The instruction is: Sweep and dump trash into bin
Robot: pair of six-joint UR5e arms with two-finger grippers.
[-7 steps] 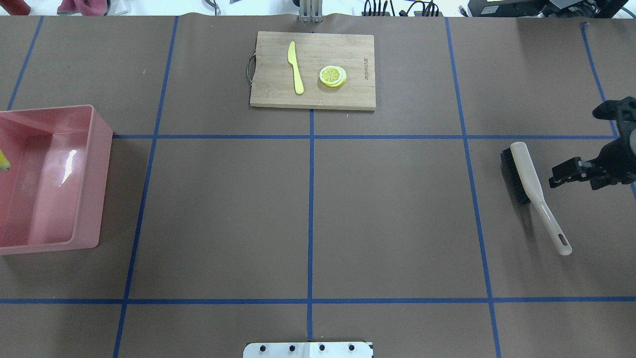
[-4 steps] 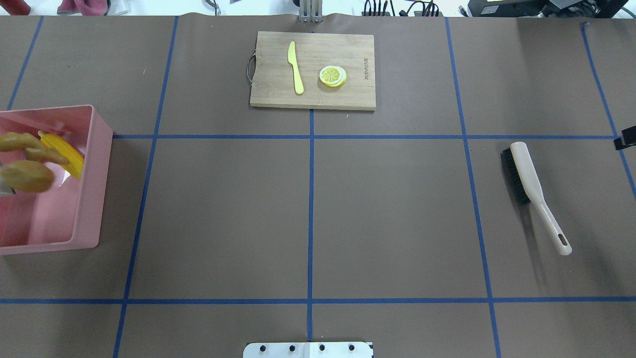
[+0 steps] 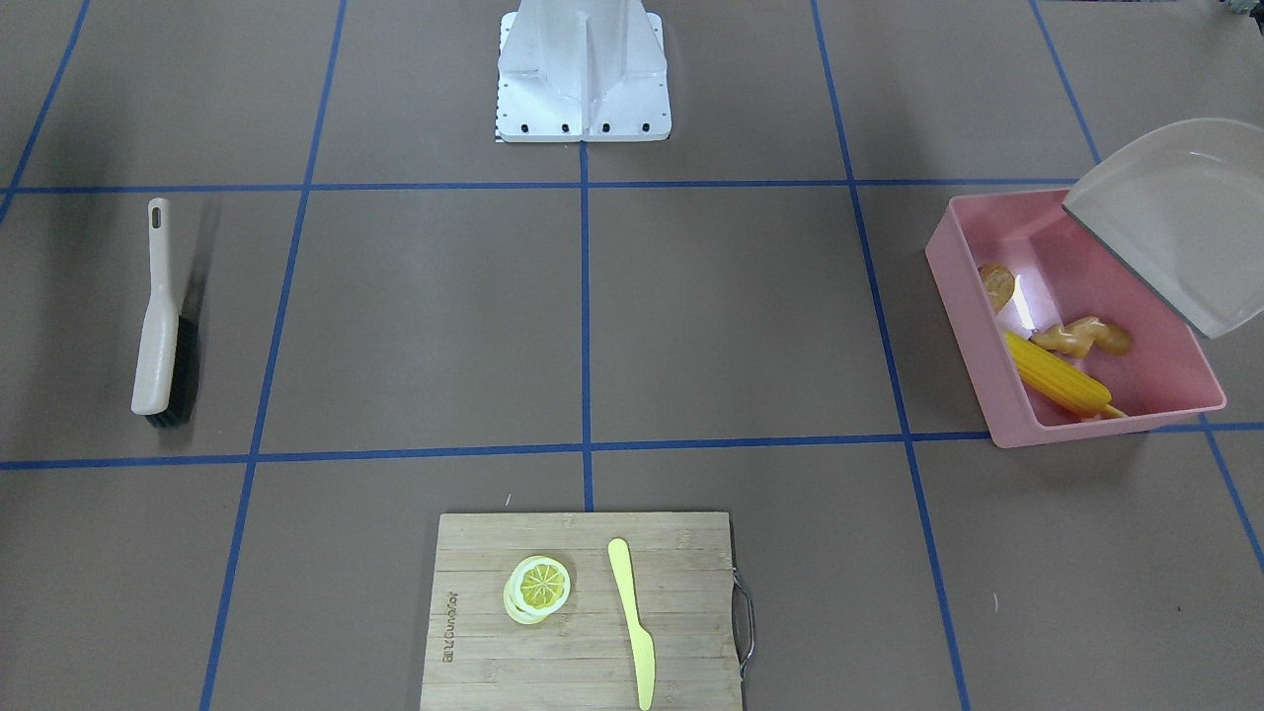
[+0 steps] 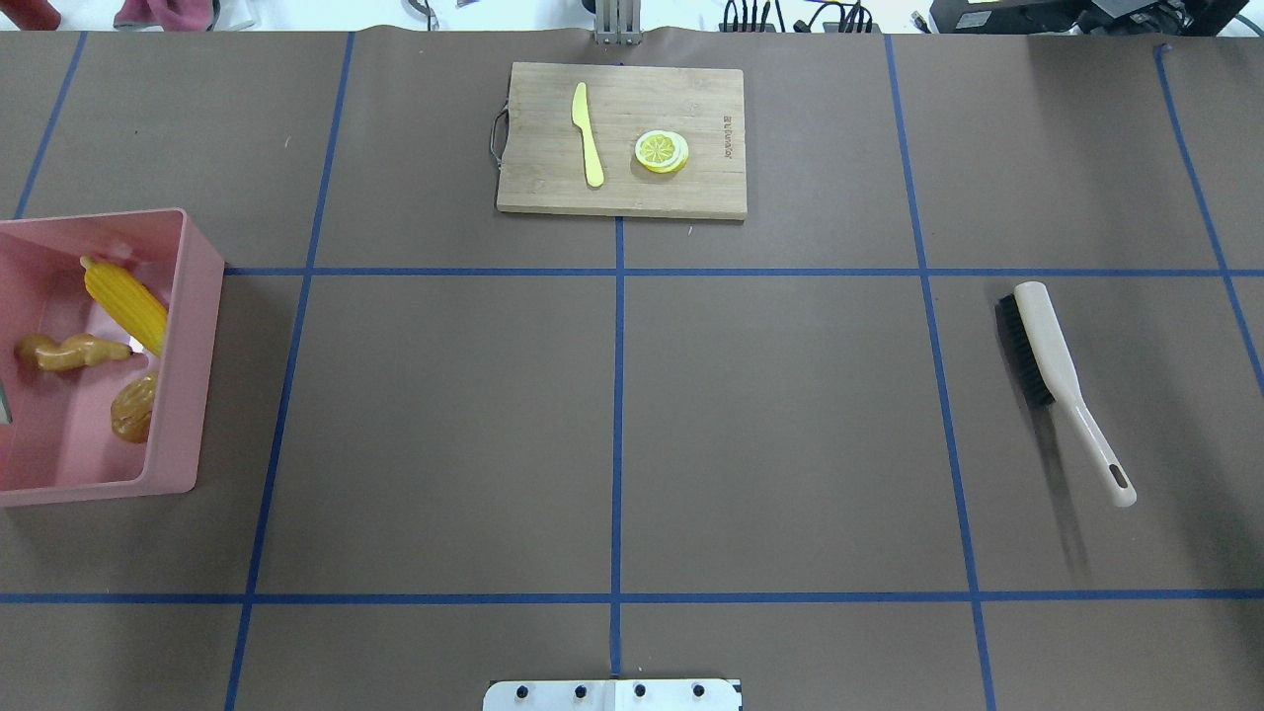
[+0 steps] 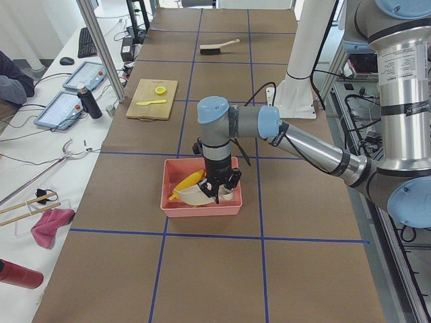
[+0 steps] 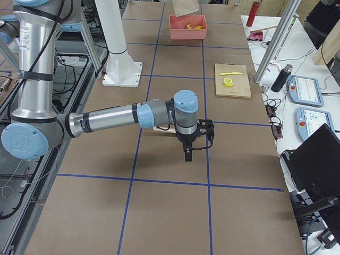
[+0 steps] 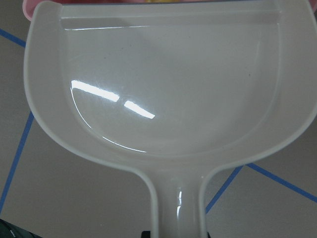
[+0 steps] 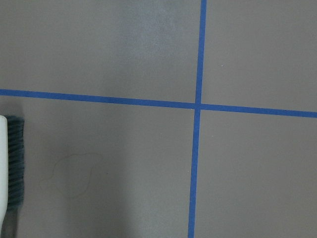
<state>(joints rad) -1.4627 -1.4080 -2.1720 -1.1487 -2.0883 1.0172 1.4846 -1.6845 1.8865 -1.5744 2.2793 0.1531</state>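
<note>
The left gripper should put the white dustpan down between the pink bin and the middle blue tape line (image 3: pixel 732 365).
The pink bin (image 4: pixel 202 296) stands at the table's left end. In it lie the yellow corn cob (image 4: pixel 126 301), the tan ginger root (image 4: pixel 69 353) and the golden-brown potato lump (image 4: pixel 133 407). The front-facing view shows them too: corn (image 3: pixel 1055 375), ginger (image 3: pixel 1081 338), potato (image 3: pixel 997 286). My left gripper (image 5: pixel 217 192) is shut on the handle of the beige dustpan (image 3: pixel 1175 217), which hangs tilted over the bin (image 3: pixel 973 346). The pan (image 7: pixel 173 84) is empty. My right gripper (image 6: pixel 187 155) hangs near the brush (image 4: pixel 1052 365), apart from it; I cannot tell whether it is open or shut.
A wooden cutting board (image 4: pixel 691 188) at the far middle carries a pale yellow knife (image 4: pixel 588 133) and a lemon slice (image 4: pixel 661 151). The brush lies flat on the right side of the table. Blue tape lines cross the brown table cover.
The corn, ginger and potato dropped from the dustpan into the bin and now lie still there. My right gripper drew out of the overhead view to the right.
</note>
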